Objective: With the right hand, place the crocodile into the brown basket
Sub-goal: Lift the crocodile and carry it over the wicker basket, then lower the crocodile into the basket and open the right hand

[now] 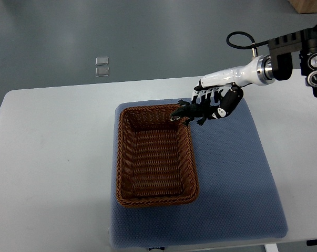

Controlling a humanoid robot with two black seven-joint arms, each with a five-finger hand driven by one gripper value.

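Note:
My right gripper is to let go of the crocodile near the middle of the brown basket's bottom [151, 148], a little toward the basket's far rim.
A dark green toy crocodile [190, 111] hangs in my right hand [211, 102], whose white and black fingers are curled around its body. The arm reaches in from the upper right. The crocodile's front end pokes over the far right corner of the brown wicker basket [128, 157], just above the rim. The basket is rectangular and has nothing inside. My left arm does not show in the view.
The basket stands on a blue-grey mat [237, 178] laid on a white table [48, 157]. Bare mat lies to the basket's right. Grey floor lies beyond the table's far edge, with two small clear squares [102, 66] on it.

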